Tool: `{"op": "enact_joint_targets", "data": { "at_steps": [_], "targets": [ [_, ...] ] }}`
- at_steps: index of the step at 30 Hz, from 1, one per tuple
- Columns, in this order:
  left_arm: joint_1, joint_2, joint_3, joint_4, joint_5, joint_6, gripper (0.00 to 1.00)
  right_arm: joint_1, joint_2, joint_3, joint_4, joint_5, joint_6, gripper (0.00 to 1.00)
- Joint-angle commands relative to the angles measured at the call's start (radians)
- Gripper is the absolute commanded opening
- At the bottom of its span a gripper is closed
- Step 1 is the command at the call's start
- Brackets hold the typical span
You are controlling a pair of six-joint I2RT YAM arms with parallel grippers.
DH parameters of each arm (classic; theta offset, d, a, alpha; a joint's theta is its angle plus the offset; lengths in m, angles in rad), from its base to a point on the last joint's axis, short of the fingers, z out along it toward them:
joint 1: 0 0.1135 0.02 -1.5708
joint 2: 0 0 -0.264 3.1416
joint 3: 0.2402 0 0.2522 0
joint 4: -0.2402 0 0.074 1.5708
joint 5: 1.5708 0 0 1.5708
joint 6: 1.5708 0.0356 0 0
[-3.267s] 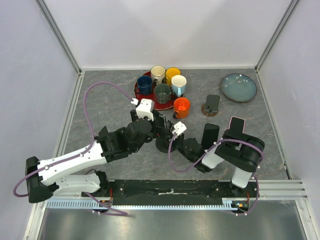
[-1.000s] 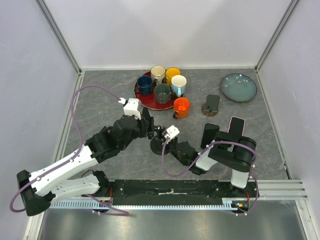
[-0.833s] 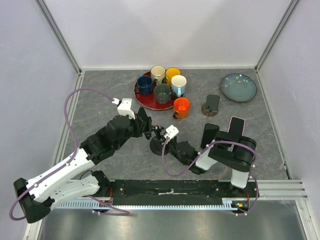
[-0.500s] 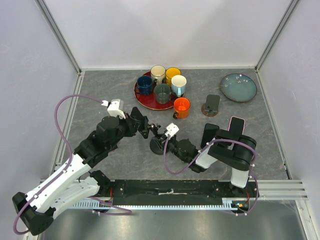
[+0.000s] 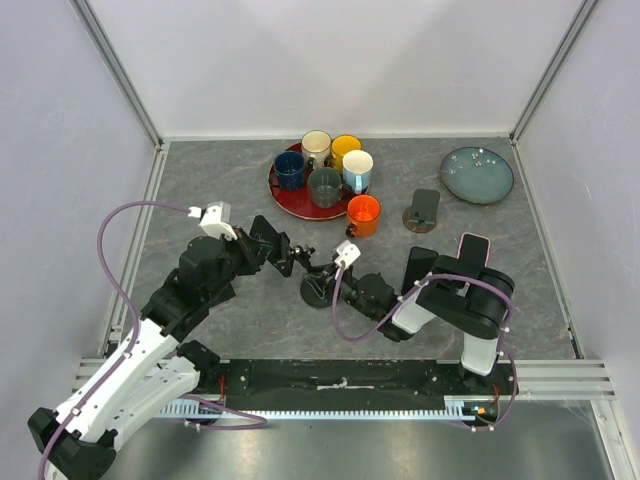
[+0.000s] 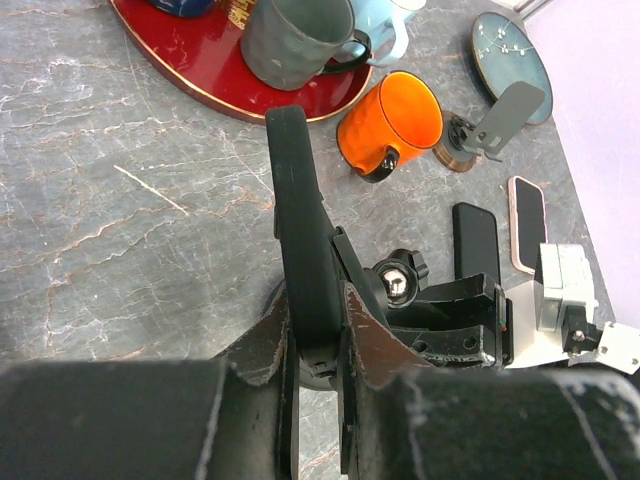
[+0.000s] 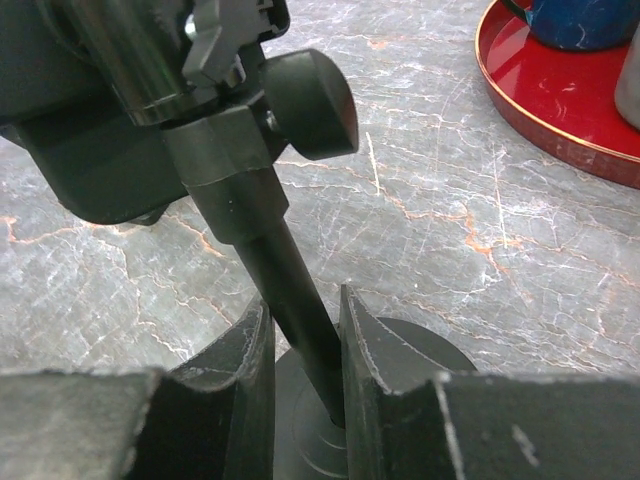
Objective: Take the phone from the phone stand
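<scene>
My left gripper will let go of the black phone flat on the table [image 5: 341, 291] in front of the orange mug.
My left gripper [image 5: 281, 255] is shut on the lower end of a black phone [image 5: 268, 238]. In the left wrist view the phone [image 6: 296, 200] stands edge-on between the fingers of the left gripper [image 6: 318, 335]. It sits close against the head of the black phone stand [image 6: 398, 282], and I cannot tell whether they touch. The stand's round base [image 5: 317, 291] rests on the table. My right gripper [image 7: 305, 335] has its fingers on either side of the stand's slanted stem [image 7: 290, 285], just above the base [image 7: 410, 360].
A red tray [image 5: 285, 196] with several mugs stands behind, with an orange mug [image 5: 363, 214] beside it. A second small stand [image 5: 423, 210], two flat phones [image 5: 420, 268] [image 5: 472, 250] and a blue plate [image 5: 477, 175] lie to the right.
The left arm has swung left and drawn back, carrying the phone a little away from the stand's head. The right gripper has stayed on the stem, and its fingers have eased slightly.
</scene>
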Motion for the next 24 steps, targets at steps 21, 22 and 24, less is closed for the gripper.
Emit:
{"op": "enact_joint_targets", "data": {
  "at_steps": [21, 22, 24],
  "targets": [
    [0.062, -0.054, 0.124, -0.007, 0.217, 0.294, 0.02, -0.212, 0.052, -0.072, -0.117, 0.116, 0.323, 0.00],
    [0.062, -0.050, 0.134, -0.017, 0.221, 0.300, 0.02, -0.212, 0.050, -0.072, -0.112, 0.110, 0.320, 0.00],
    [0.062, -0.046, 0.138, -0.018, 0.237, 0.299, 0.02, -0.214, 0.047, -0.072, -0.104, 0.104, 0.307, 0.00]
  ]
}}
